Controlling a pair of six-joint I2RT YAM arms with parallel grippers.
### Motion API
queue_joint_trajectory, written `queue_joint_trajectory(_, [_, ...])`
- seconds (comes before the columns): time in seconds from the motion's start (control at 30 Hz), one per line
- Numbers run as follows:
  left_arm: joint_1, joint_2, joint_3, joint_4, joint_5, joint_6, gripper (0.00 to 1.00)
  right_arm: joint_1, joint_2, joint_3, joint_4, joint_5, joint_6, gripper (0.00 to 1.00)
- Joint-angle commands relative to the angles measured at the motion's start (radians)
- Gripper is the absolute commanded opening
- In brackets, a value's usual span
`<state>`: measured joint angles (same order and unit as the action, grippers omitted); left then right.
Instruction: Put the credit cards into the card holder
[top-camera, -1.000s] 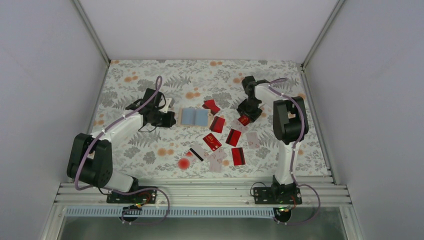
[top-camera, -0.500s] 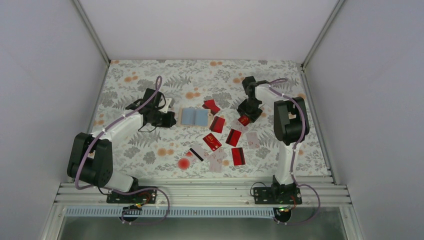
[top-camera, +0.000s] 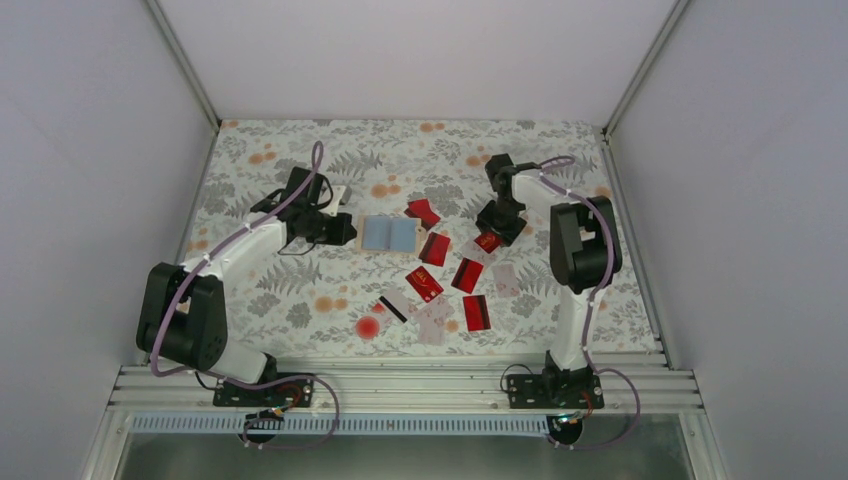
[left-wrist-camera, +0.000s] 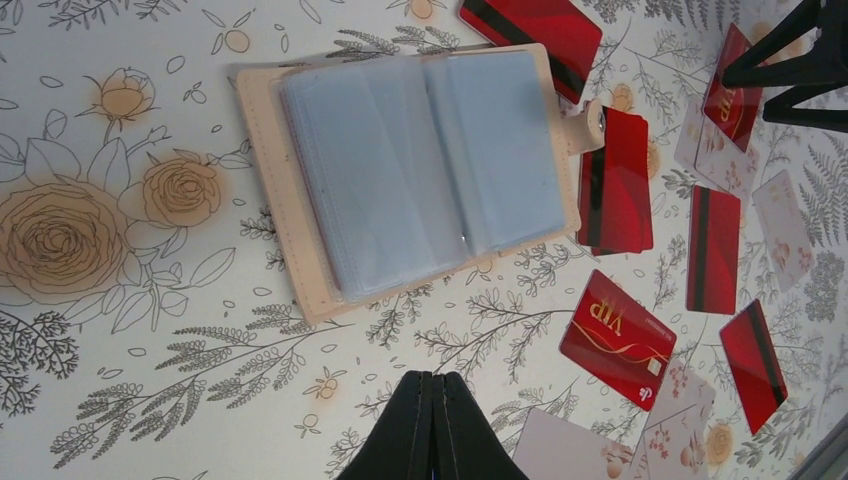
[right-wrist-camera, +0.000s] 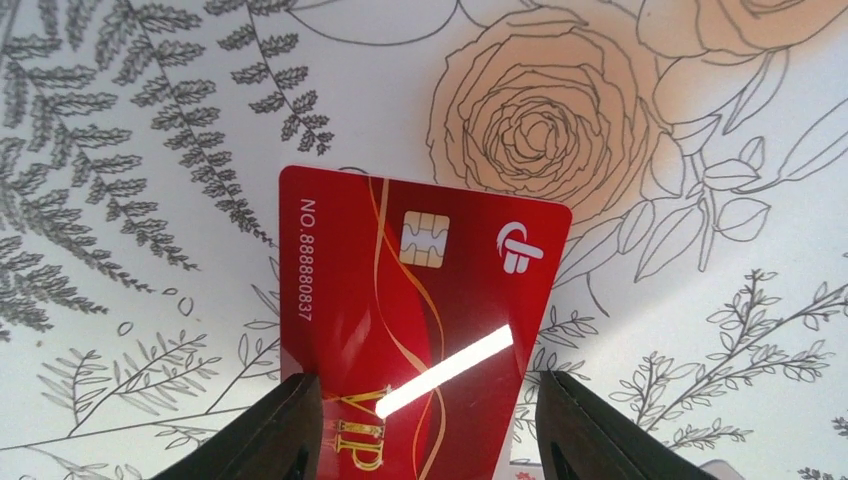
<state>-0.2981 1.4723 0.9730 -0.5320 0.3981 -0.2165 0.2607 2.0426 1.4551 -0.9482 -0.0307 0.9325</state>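
My right gripper should open, center and pinch both long edges (right-wrist-camera: 283, 325), because the red VIP card lies off-center between its fingers, with a gap along the logo-side edge.
The card holder (top-camera: 388, 234) lies open mid-table, tan with a light blue lining (left-wrist-camera: 420, 170). Credit cards lie scattered to its right: red ones (top-camera: 435, 248) (top-camera: 467, 274) (top-camera: 477, 312), a red VIP card (left-wrist-camera: 617, 338), pale ones (top-camera: 506, 278) and a white black-striped one (top-camera: 393, 306). My left gripper (left-wrist-camera: 437, 378) is shut and empty, hovering just left of the holder (top-camera: 343, 232). My right gripper (right-wrist-camera: 428, 400) is open and straddles a red VIP card (right-wrist-camera: 420, 290) on the table. Its left finger (right-wrist-camera: 285, 425) touches the card's edge, while a thin gap shows at the right finger (right-wrist-camera: 575, 425).
A round red blot (top-camera: 368, 326) marks the cloth near the front. The floral table cloth (top-camera: 300, 290) runs between white side walls, and a metal rail (top-camera: 400, 385) carries both arm bases along the near edge.
The right jaws have narrowed slightly around the red card. The left wrist has shifted a little toward the far side; the cards and holder have not moved.
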Motion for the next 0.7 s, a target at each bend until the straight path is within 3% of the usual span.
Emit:
queue_joint_trajectory(0.0, [0.006,0.015,0.030,0.015,0.036,0.010,0.03,0.006,-0.064,-0.008,-0.006,0.035,-0.025,0.55])
queue_joint_trajectory(0.1, [0.006,0.015,0.037,0.015,0.042,0.005,0.03,0.009,-0.072,-0.012,0.002,0.043,-0.043,0.60])
queue_joint_trajectory(0.33, [0.006,0.010,0.034,0.014,0.045,0.003,0.03,0.025,-0.032,0.009,-0.005,0.021,-0.019,0.89])
queue_joint_trajectory(0.5, [0.006,0.005,0.018,0.021,0.044,0.000,0.03,0.029,0.014,0.033,0.002,0.008,0.017,0.88])
queue_joint_trajectory(0.67, [0.006,0.002,0.012,0.021,0.037,0.007,0.03,0.028,0.055,0.027,0.012,-0.003,0.040,0.79])
